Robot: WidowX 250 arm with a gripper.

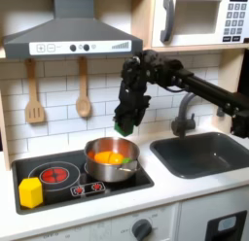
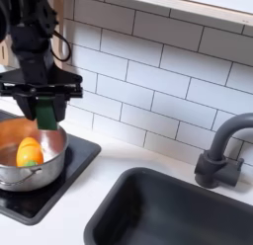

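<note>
Next, my gripper releases the green object on the bottom of the black sink (image 1: 189, 170), close to its front edge.
My gripper (image 1: 124, 113) hangs above the right rim of a metal pot (image 1: 89, 167) on the black stovetop (image 1: 53, 159), and is shut on a green object (image 1: 124, 124) that sticks out below the fingers. In the second exterior view the gripper (image 2: 44, 99) holds the green object (image 2: 46, 118) upright just over the pot (image 2: 44, 170). An orange item (image 2: 29, 150) lies inside the pot, also visible in the first exterior view as an orange item (image 1: 109, 157).
A yellow block (image 1: 31, 192) stands at the stove's front left corner. The sink (image 1: 209, 153) and faucet (image 1: 183, 117) are to the first exterior view's right. Wooden utensils (image 1: 34, 94) hang on the tiled wall beneath the hood (image 1: 73, 33). A microwave (image 1: 199, 17) sits above.
</note>
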